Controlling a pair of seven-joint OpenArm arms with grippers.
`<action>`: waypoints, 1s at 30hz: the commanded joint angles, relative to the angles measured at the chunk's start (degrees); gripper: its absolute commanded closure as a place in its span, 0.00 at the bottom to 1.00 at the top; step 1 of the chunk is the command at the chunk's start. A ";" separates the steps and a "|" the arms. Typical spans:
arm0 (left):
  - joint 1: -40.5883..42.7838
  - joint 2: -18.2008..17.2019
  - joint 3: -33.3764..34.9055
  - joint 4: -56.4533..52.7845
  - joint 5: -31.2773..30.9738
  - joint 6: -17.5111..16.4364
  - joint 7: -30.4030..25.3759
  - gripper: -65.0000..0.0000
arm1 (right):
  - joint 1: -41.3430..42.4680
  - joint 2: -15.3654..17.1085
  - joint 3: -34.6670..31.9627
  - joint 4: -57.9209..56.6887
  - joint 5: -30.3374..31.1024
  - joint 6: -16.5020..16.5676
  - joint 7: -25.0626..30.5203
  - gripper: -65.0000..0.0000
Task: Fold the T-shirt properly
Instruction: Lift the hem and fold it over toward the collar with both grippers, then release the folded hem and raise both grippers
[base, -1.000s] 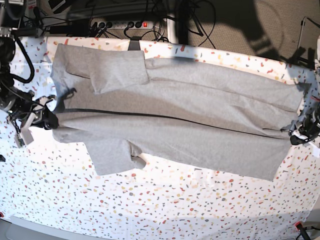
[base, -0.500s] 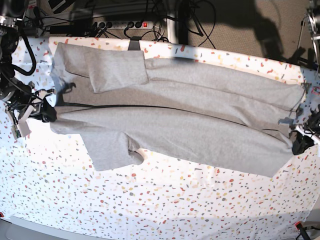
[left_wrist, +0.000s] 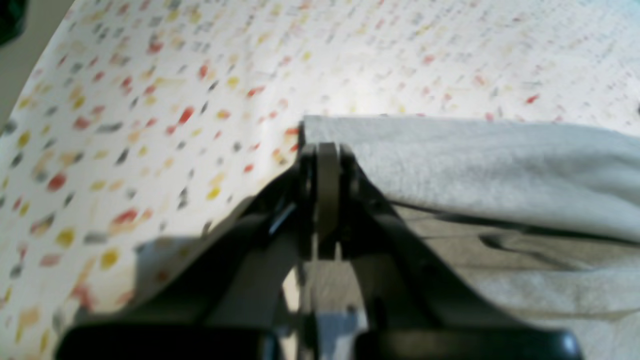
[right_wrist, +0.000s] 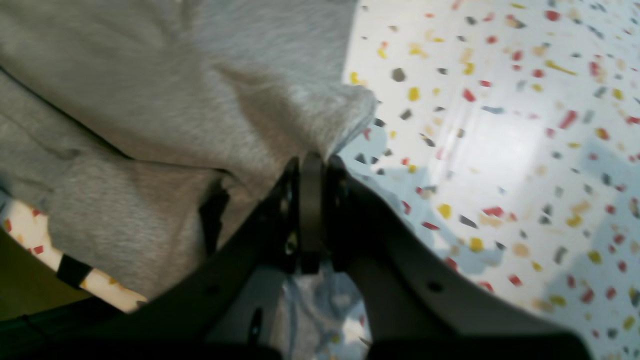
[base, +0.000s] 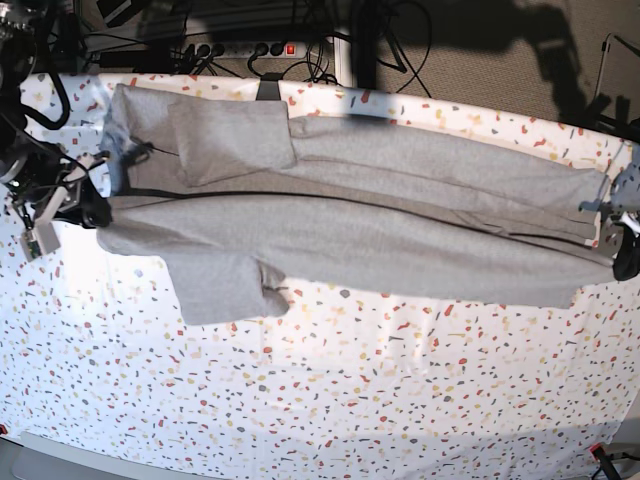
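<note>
My left gripper is going to let go of the hem corner on the grey T-shirt's back layer (base: 594, 191) (left_wrist: 337, 351), just short of its corner nearest my base.
The grey T-shirt (base: 380, 215) lies stretched lengthwise across the speckled table (base: 330, 400), plain side up, folded along a dark crease line. One sleeve lies folded on top at the back left, the other hangs out at the front left. My right gripper (base: 97, 213) at the base view's left is shut on the shirt's shoulder corner (right_wrist: 280, 115); its jaws (right_wrist: 311, 165) pinch the cloth. My left gripper (base: 612, 258) at the base view's right is shut on the hem corner (left_wrist: 450, 165); its jaws (left_wrist: 326, 150) pinch the cloth edge.
A power strip (base: 245, 47) and cables lie on the floor behind the table's back edge. A black clip (base: 268, 90) sits at the back edge near the sleeve. The speckled cloth extends bare in front of the shirt.
Both grippers have pulled outward and toward the back of the table, drawing the shirt longer and flatter. The front sleeve shifted back with the body.
</note>
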 joint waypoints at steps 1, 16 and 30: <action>-0.11 -1.33 -1.25 1.53 -1.16 -1.16 -0.85 1.00 | -0.11 1.22 1.66 1.38 0.48 0.08 0.79 1.00; 9.09 -1.31 -4.04 3.15 -1.20 -1.32 0.94 1.00 | -6.29 -1.95 4.72 2.16 -0.72 0.08 2.64 1.00; 8.96 -1.27 -4.04 3.15 5.20 -1.32 0.96 0.47 | -2.73 -5.27 4.66 2.12 -5.03 0.08 2.58 0.42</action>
